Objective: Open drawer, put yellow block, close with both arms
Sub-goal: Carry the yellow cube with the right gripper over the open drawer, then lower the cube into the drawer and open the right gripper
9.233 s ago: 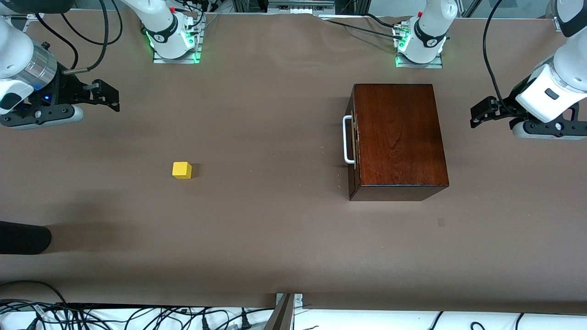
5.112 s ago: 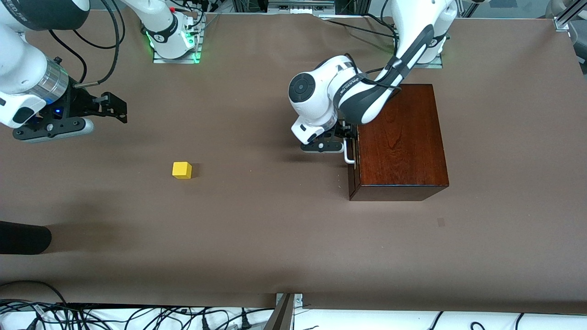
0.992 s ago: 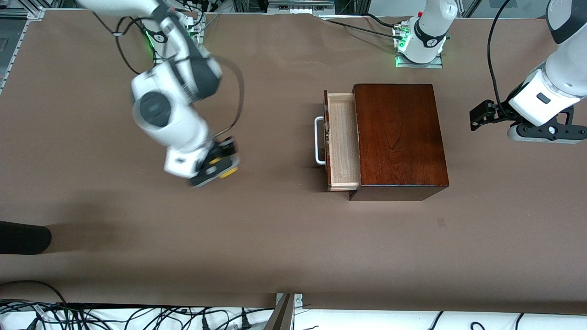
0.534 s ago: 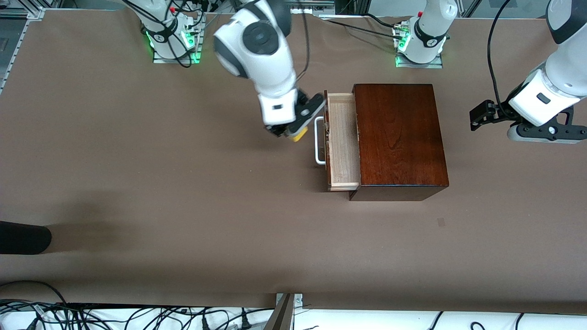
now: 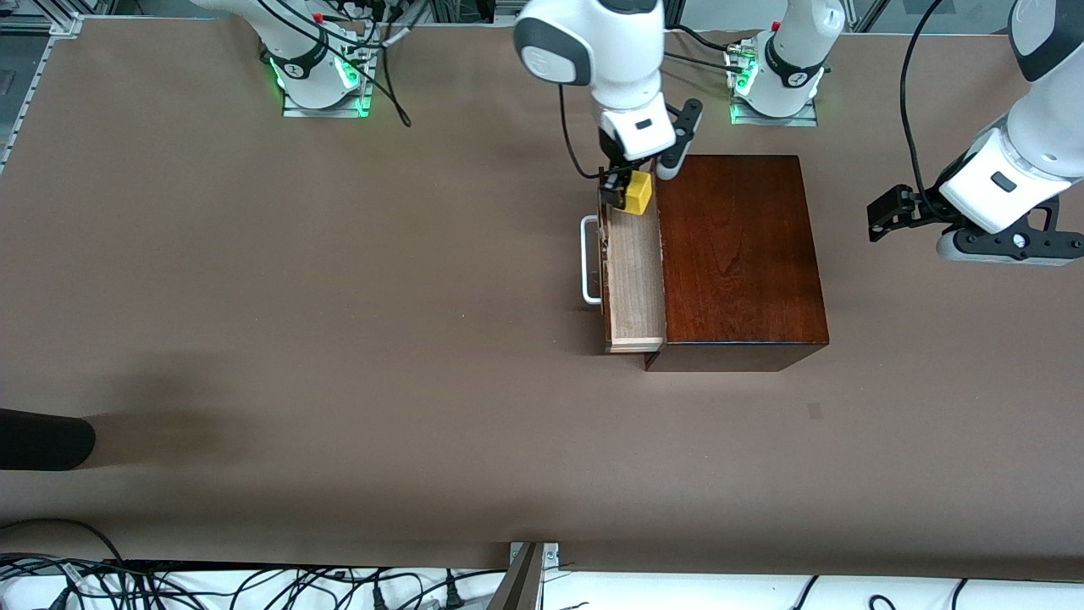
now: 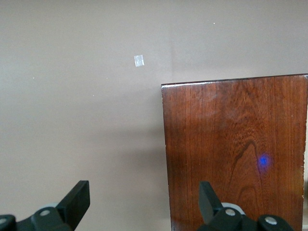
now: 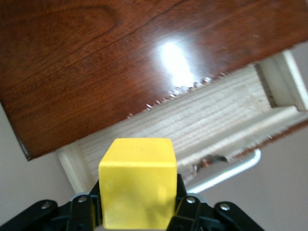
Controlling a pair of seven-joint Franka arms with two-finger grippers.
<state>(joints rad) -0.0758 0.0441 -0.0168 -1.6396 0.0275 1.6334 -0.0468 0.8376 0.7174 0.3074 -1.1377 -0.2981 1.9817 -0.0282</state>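
Next, my right gripper releases the yellow block in the drawer's pale tray (image 5: 629, 239) (image 7: 150, 140), toward the end closest to the robots' bases. The yellow block is now clamped above the open tray.
The drawer (image 5: 633, 271) stands pulled out of the dark wooden box (image 5: 737, 254) toward the right arm's end, its pale tray (image 7: 202, 120) bare and its white handle (image 5: 587, 258) outermost. My right gripper (image 5: 631, 191) hangs over the drawer's end nearest the robots' bases, shut on the yellow block (image 5: 638, 192). In the right wrist view the yellow block (image 7: 138, 182) sits clamped between the black fingers (image 7: 185, 204), above the open tray. My left gripper (image 5: 889, 212) waits open off the box toward the left arm's end, with nothing between its fingers (image 6: 77, 202).
The brown table (image 5: 339, 381) stretches wide toward the right arm's end. A dark object (image 5: 42, 439) lies at that end's edge. A small pale patch (image 5: 814, 411) marks the table nearer the front camera than the box. Cables trail along the front edge.
My right arm has carried the yellow block from the bare table toward the right arm's end to over the open tray, at its end nearest the bases. The left arm has pulled the drawer open.
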